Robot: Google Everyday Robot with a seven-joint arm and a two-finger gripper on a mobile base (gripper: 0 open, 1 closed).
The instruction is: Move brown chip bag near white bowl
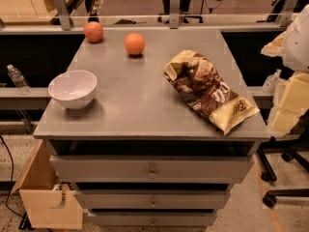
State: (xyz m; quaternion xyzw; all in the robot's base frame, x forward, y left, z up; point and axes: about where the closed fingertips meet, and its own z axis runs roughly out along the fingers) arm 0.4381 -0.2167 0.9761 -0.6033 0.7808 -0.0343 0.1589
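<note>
My gripper should grip the brown chip bag's long back edge [210,70], between the edge's middle and the end that is farthest from the cabinet's front.
The brown chip bag [208,89] lies flat on the right side of the grey cabinet top [140,100], with one cream-yellow end close to the front right corner. The white bowl [73,88] stands upright near the left edge, about a bag's length away from the bag. My gripper [288,100] is at the right edge of the view, beside the cabinet's right side and just right of the bag, not touching it. It holds nothing that I can see.
Two orange fruits [93,32] [134,44] sit at the back of the top. The cabinet has drawers [152,169] in front. A water bottle [17,79] stands on a shelf at the left. A wooden box [46,197] is at lower left. Chair wheels [285,178] are at lower right.
</note>
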